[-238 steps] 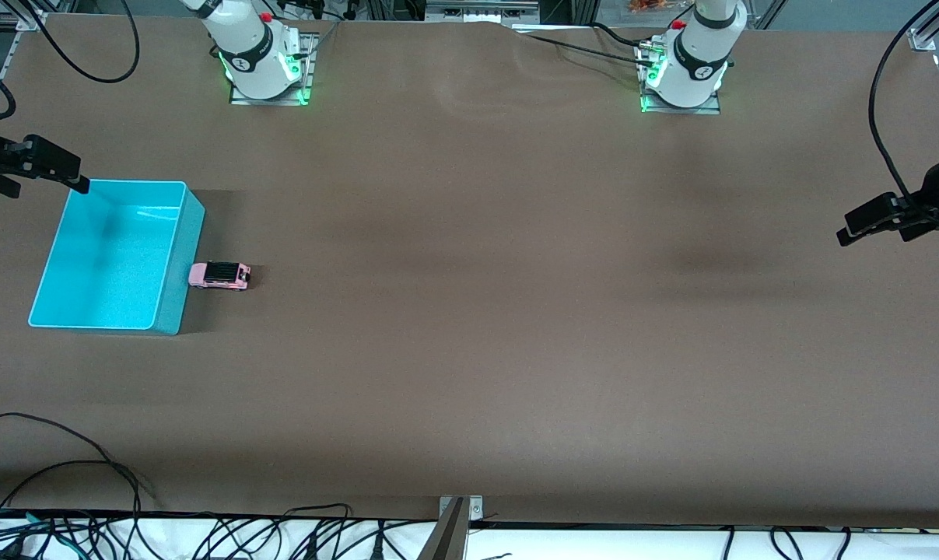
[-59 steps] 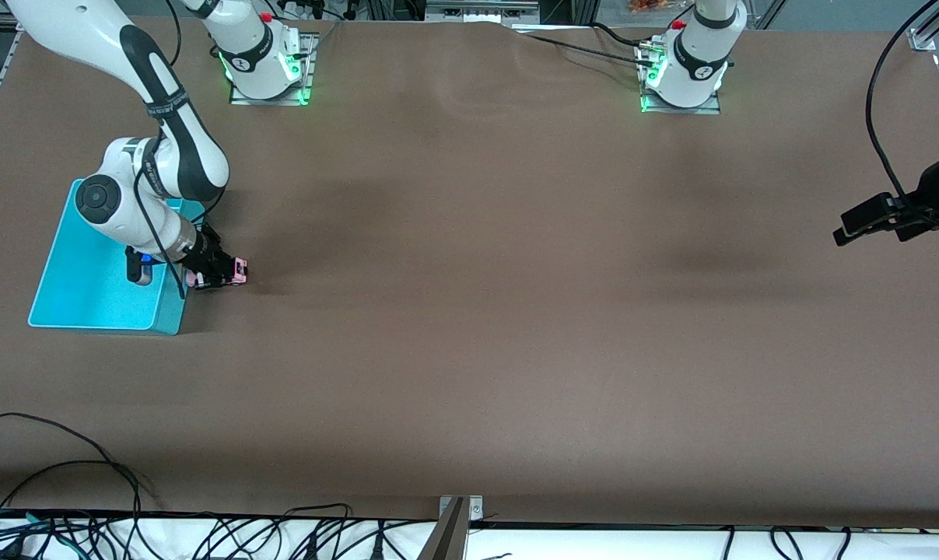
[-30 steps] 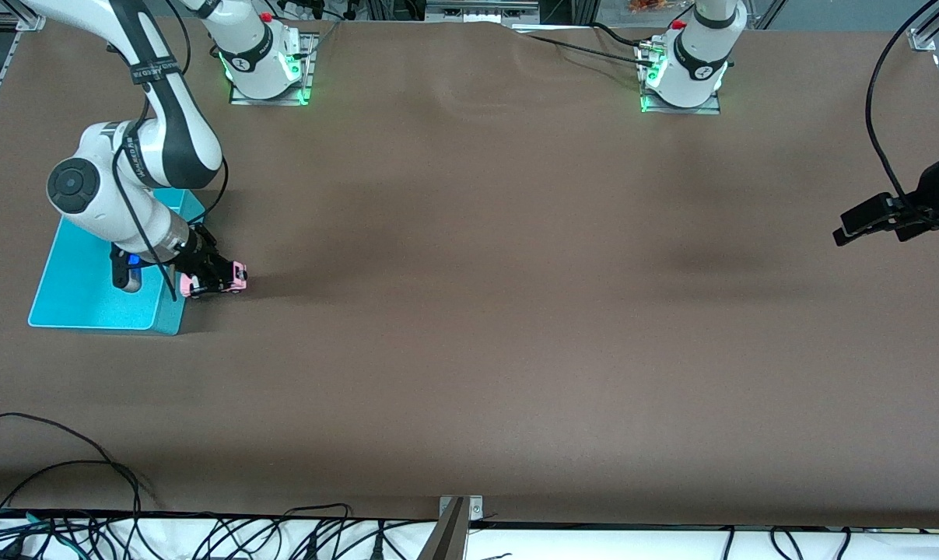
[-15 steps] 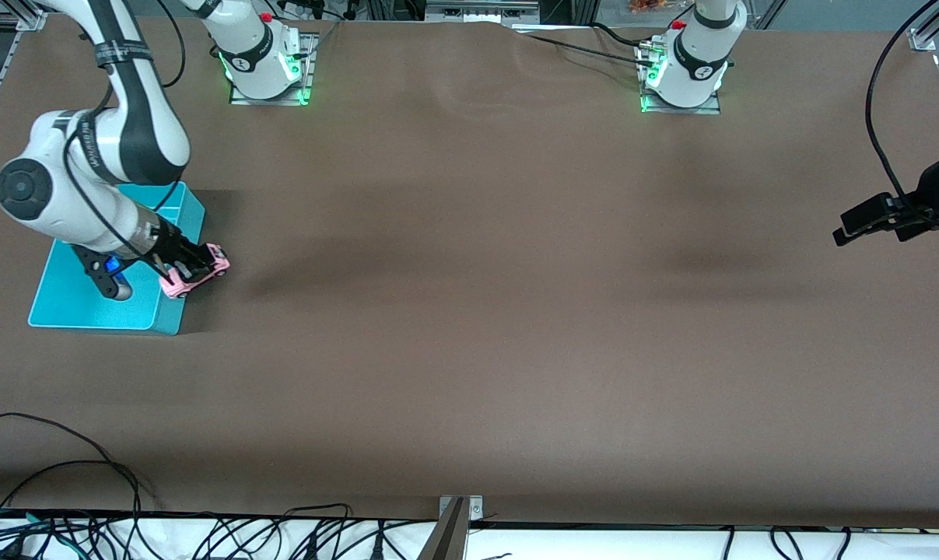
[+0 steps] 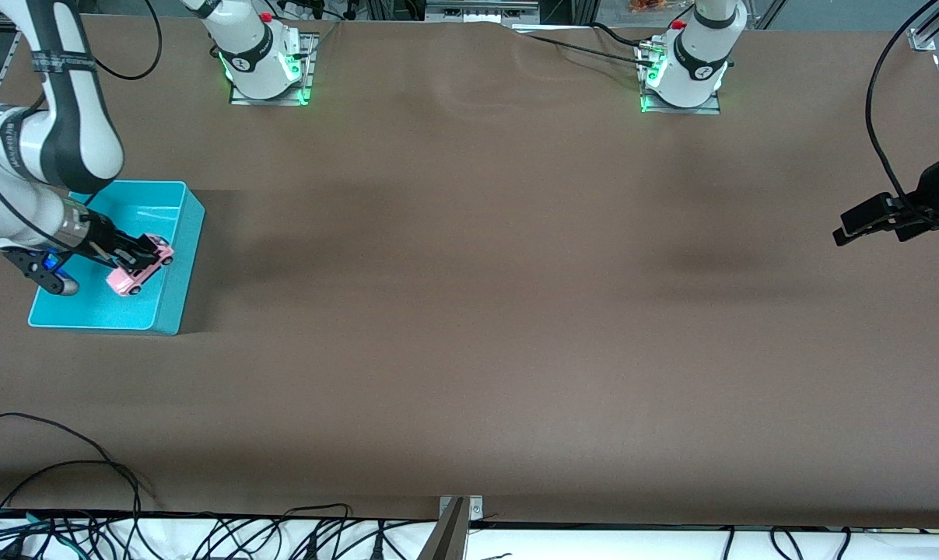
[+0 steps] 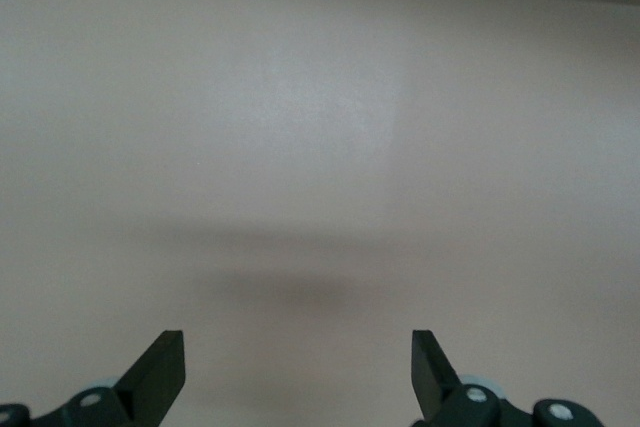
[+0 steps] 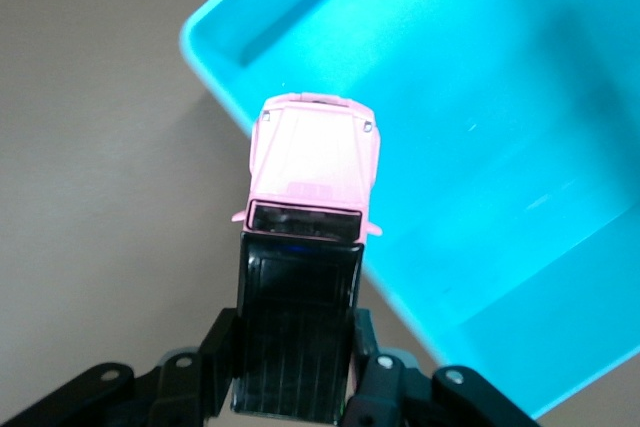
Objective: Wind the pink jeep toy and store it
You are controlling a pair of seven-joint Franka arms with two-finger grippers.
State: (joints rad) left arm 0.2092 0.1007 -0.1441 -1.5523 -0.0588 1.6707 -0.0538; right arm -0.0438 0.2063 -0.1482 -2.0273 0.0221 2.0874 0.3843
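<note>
Next, my right gripper releases the pink jeep toy on the middle of the turquoise bin's bottom point(image 5: 129, 246).
My right gripper point(image 5: 136, 257) is shut on the pink jeep toy point(image 5: 139, 270) and holds it tilted in the air over the turquoise bin point(image 5: 175, 299), above its wall on the side toward the left arm. In the right wrist view the jeep point(image 7: 312, 165) shows its pale pink hood and black roof, gripped between the fingers point(image 7: 215, 352), with the bin's rim point(image 7: 215, 72) under it. My left gripper point(image 5: 866, 222) waits open and empty at the left arm's end of the table; its wrist view shows only bare brown table between its fingertips point(image 6: 165, 362).
The brown table mat point(image 5: 477, 311) is bare apart from the bin. The arm bases point(image 5: 267, 62) stand along the table's back edge. Cables point(image 5: 88, 529) lie along the table's near edge.
My right gripper has lifted the jeep off the table beside the bin and carried it toward the right arm's end, over the bin. The left arm has not moved.
</note>
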